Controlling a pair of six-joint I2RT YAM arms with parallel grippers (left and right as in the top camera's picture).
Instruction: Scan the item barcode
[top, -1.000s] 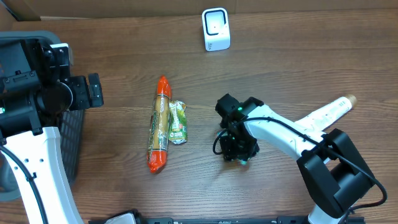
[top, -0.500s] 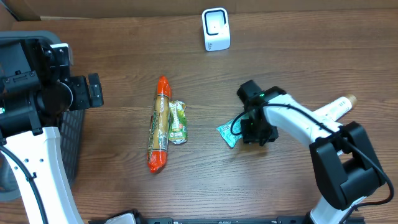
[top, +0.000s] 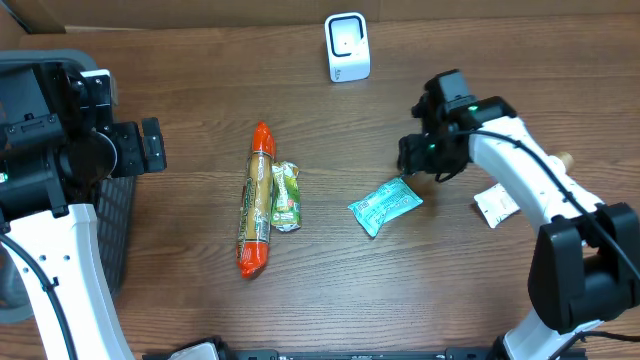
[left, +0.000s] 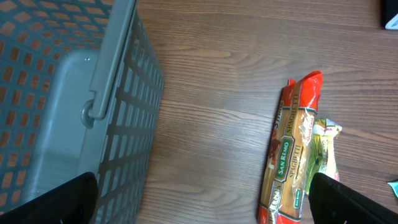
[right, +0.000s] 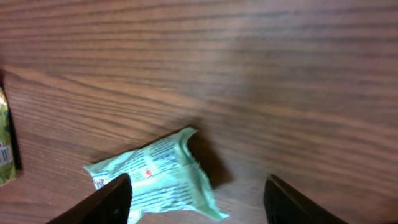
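The mint-green packet is next for my right gripper, which should go to it and close on its short end (top: 405, 193) (right: 198, 178) facing the white packet, away from the small green packet.
A mint-green packet (top: 385, 205) with printed text lies flat on the wooden table, right of centre. In the right wrist view the packet (right: 155, 177) lies between my open fingers, nearer the left one, and nothing grips it. My right gripper (top: 425, 160) (right: 198, 202) hangs open just behind and to the right of it. The white barcode scanner (top: 347, 47) stands at the back centre of the table. Far to the left, my left gripper (top: 150, 145) (left: 202, 202) is wide open and empty, next to the basket.
A long spaghetti pack (top: 257, 200) (left: 289, 149) with red ends lies left of centre, a small green packet (top: 286, 197) (left: 323, 155) against its right side. A grey mesh basket (top: 115, 230) (left: 93, 93) stands at the left edge. A white packet (top: 497, 203) lies under the right arm.
My right gripper has opened and let go of the mint-green packet, then moved back and to the right. The packet now lies uncovered on the table. The left arm has not moved.
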